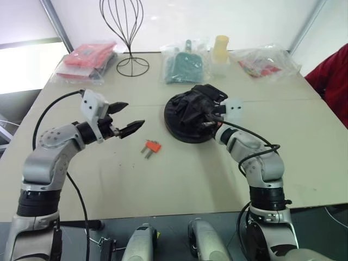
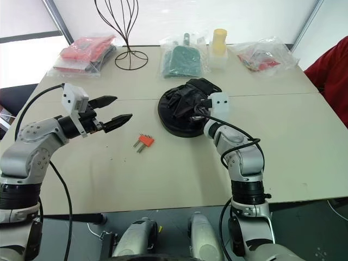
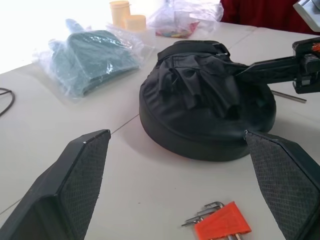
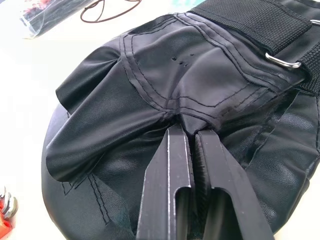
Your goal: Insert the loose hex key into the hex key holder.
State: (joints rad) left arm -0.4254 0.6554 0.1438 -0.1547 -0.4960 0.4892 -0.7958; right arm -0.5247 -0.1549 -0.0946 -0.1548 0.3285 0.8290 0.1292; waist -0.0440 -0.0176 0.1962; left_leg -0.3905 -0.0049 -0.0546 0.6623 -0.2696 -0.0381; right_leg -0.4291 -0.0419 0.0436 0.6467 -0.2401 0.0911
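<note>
Next, I let go of the black mitt, now behind the hex key holder, with my right gripper on the table (image 1: 291,122) in front of the clear bag, near the red sleeve.
The hex key holder (image 1: 153,146), a small orange-red block with short metal keys sticking out, lies on the table in front of a round black padded mitt (image 1: 185,117). My left gripper (image 1: 134,114) hovers open just left of the holder, nothing between its fingers. My right gripper (image 4: 190,129) is shut, its tips pressed into a fold of the mitt's leather cover; whether any leather is pinched I cannot tell. In the left wrist view a thin silver rod (image 3: 289,96), apparently the loose hex key, lies on the table beyond the mitt, under the right gripper.
Along the far edge stand a black wire stand (image 1: 128,32), red packets (image 1: 87,60), a bagged green item (image 1: 185,65), a yellow cup (image 1: 220,49) and a clear bag (image 1: 263,62). A person's red sleeve (image 1: 331,76) is at the far right.
</note>
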